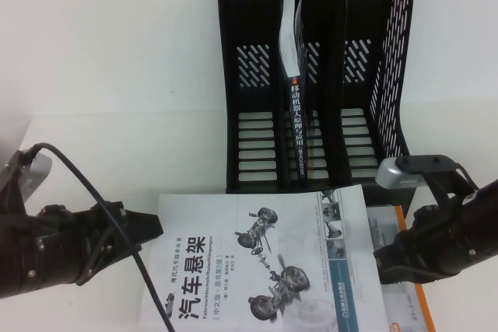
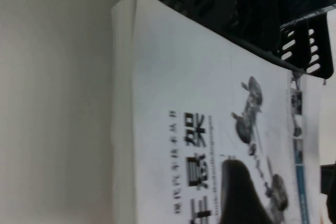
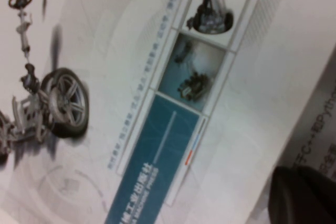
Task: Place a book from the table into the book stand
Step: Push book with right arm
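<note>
I need to close my left gripper on the book's edge point(image 1: 152, 247) point(image 2: 125, 125) beside the top of the book's bold black title, with the pages between my fingers.
The book point(image 1: 249, 270), white with a bold black title, grey suspension pictures and a blue strip, lies cover-up on the table point(image 1: 117, 75) just in front of the book stand point(image 1: 389, 52). My left gripper point(image 1: 152, 227) is at the book's left edge, level with its upper half. My right gripper point(image 1: 381, 258) is at the book's right edge, beside the blue strip. The cover fills only part of the left wrist view point(image 2: 184, 103) and most of the right wrist view point(image 3: 131, 103). The stand's left and right slots are empty.
A dark-spined book point(image 1: 299, 130) with red-white characters stands in the stand's middle slot. An orange-edged white book point(image 1: 416, 293) lies partly under the book's right side and shows in the right wrist view point(image 3: 315, 135). Bare tabletop point(image 2: 52, 103) lies to the left.
</note>
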Motion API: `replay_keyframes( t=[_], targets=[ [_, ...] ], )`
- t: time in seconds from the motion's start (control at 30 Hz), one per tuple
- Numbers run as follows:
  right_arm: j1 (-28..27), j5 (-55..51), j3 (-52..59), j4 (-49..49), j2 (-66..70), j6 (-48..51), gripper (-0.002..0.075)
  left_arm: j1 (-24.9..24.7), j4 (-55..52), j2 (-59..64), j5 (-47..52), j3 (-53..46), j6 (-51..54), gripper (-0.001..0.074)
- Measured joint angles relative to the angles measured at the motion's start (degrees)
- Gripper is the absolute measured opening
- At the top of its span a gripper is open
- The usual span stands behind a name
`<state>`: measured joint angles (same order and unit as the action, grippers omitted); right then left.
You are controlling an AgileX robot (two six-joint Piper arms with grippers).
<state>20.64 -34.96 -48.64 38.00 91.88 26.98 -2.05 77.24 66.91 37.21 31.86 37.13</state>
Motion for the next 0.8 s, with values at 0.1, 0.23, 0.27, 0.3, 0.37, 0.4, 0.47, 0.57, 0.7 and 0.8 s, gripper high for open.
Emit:
replay_keyframes(
  t=[0.1,0.23,0.27,0.3,0.37,0.4,0.47,0.57,0.7,0.8],
  targets=[
    [0.00,0.12,0.00,0.00,0.00,-0.13,0.0005,2.32,-1.58,0.00,1.24,0.00,0.00,0.0331],
    [0.00,0.24,0.00,0.00,0.00,-0.13,0.0005,9.29,-3.17,0.02,6.38,0.00,0.63,0.0331],
    [0.00,0.24,0.00,0.11,0.00,-0.13,0.0005,11.51,-3.32,0.28,8.41,0.00,1.34,0.0331],
    [0.00,0.35,0.00,0.25,0.00,-0.21,0.0005,13.74,-3.48,0.71,10.62,0.07,2.28,0.0332],
    [0.13,0.62,0.00,0.65,0.00,-0.21,0.0005,17.48,-3.95,2.02,14.92,0.07,4.39,0.0333],
    [0.26,0.64,0.00,0.70,0.00,-0.21,0.0005,19.30,-4.31,2.90,17.44,0.07,5.59,0.0337],
    [0.64,1.21,0.00,0.79,0.00,-0.21,0.0005,21.63,-4.57,4.69,21.16,0.07,7.26,0.0359],
    [1.86,2.23,0.00,0.83,0.00,-0.21,0.0005,22.74,-4.24,7.61,24.29,0.07,9.55,0.0428],
    [3.20,3.18,0.00,1.20,0.00,-0.21,0.0005,23.08,-3.58,11.70,25.57,0.12,10.93,0.0517],
    [3.31,3.38,0.00,1.59,0.38,-0.21,0.0005,23.08,-3.31,14.48,25.71,0.59,11.04,0.0535]
  ],
)
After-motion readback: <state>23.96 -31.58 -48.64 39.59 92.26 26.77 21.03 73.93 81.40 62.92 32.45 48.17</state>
